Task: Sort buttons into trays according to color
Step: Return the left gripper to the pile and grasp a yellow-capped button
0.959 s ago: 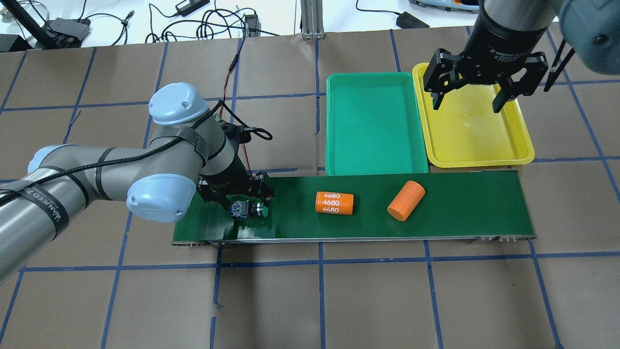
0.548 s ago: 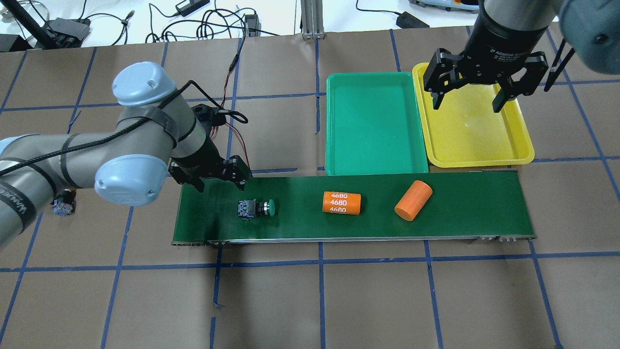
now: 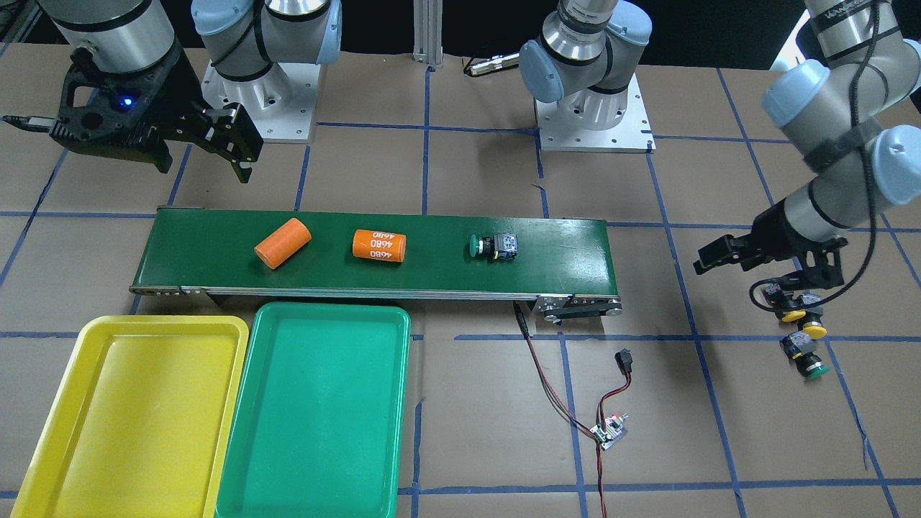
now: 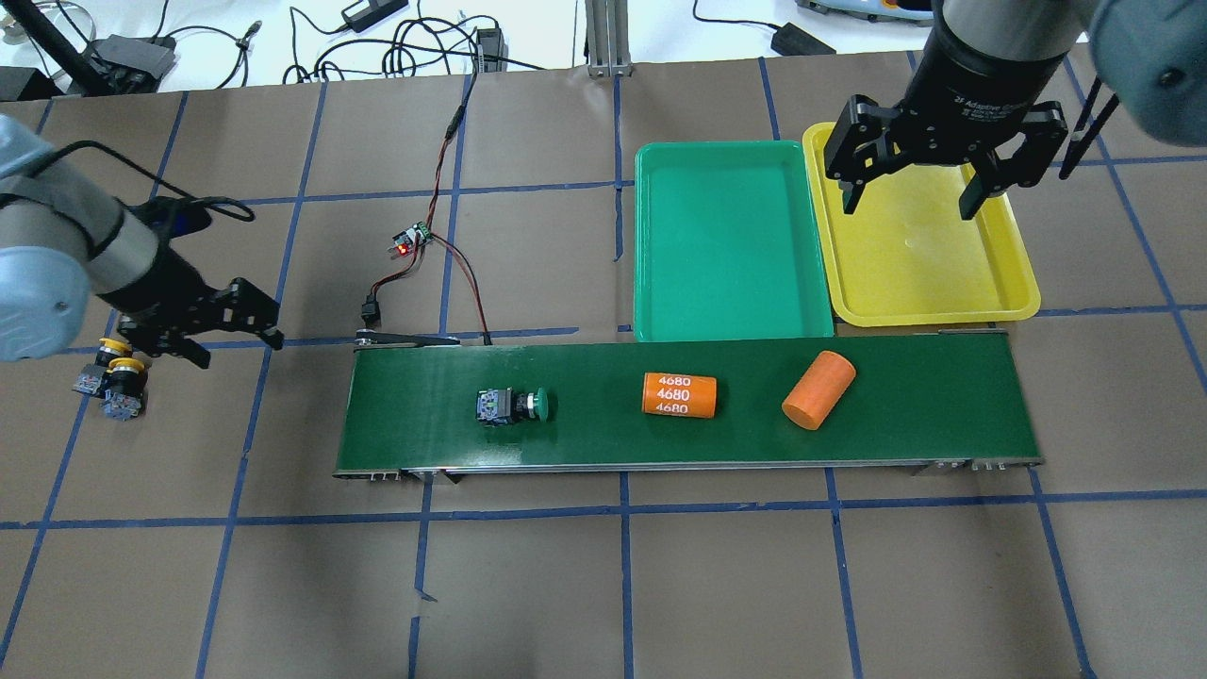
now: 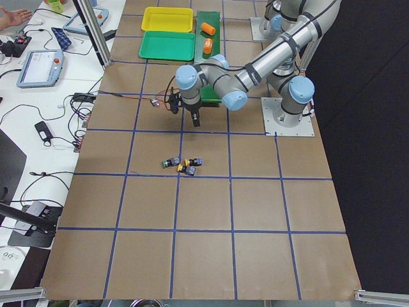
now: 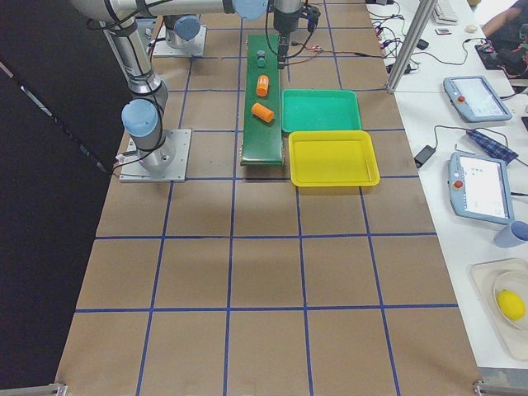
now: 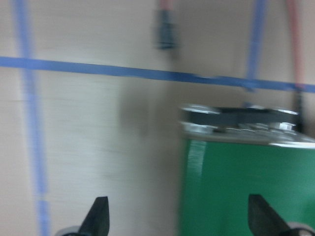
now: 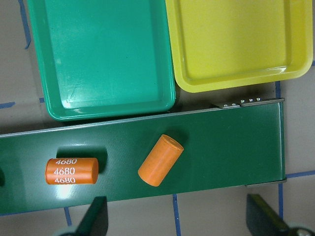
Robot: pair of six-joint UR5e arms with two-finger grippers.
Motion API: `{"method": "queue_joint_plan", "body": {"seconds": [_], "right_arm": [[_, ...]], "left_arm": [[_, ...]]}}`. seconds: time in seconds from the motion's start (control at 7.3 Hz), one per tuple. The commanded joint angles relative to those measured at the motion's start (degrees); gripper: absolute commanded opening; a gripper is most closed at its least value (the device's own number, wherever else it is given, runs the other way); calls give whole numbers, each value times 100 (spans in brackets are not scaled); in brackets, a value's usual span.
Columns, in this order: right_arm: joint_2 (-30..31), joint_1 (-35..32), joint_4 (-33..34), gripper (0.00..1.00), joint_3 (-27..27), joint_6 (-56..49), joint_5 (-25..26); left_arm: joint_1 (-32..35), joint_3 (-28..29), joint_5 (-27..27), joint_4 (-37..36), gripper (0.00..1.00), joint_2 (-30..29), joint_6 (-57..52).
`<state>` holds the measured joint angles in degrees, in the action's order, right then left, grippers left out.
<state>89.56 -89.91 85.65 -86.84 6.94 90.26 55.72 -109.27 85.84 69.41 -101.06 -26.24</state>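
Note:
The robot's left gripper should close on the black body (image 3: 775,298) of the yellow-capped button closest to the conveyor belt, in the group on the table.
A green-capped button (image 4: 514,406) lies on its side on the dark-green conveyor belt (image 4: 924,405), also in the front view (image 3: 493,246). Three more buttons lie together on the table left of the belt: two yellow-capped (image 3: 794,314) (image 3: 815,330) and one green-capped (image 3: 817,370). My left gripper (image 4: 238,347) is open and empty beside this cluster (image 4: 113,375), a little above the table. My right gripper (image 4: 909,206) is open and empty, held high near the yellow tray (image 4: 929,273). The green tray (image 4: 726,240) sits next to it. Both trays hold nothing.
Two orange cylinders lie on the belt, one printed 4680 (image 4: 679,394) and one plain (image 4: 818,390). A small circuit board (image 4: 410,240) with red and black wires lies behind the belt's left end. The left wrist view is blurred and shows the belt's end (image 7: 246,187).
My left arm has swung left off the belt to the button cluster, leaving the green-capped button on the belt. The button and both cylinders have drifted right. The right arm has not moved.

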Motion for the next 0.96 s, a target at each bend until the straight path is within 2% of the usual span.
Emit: {"method": "queue_joint_plan", "body": {"seconds": [0.0, 0.14, 0.27, 0.69, 0.82], "right_arm": [[0, -1, -5, 100, 0, 0, 0], [0, -1, -5, 100, 0, 0, 0], [0, 8, -5, 100, 0, 0, 0], [0, 26, -5, 100, 0, 0, 0], [0, 26, -5, 100, 0, 0, 0]], "left_arm": [[-963, 309, 179, -209, 100, -580, -1081], [-1149, 197, 179, -435, 100, -695, -1268], [-1169, 152, 266, -829, 100, -853, -1357], [-1178, 170, 285, -1384, 100, -1380, -1393], [-1178, 143, 276, -1456, 26, -1417, -1471]]}}
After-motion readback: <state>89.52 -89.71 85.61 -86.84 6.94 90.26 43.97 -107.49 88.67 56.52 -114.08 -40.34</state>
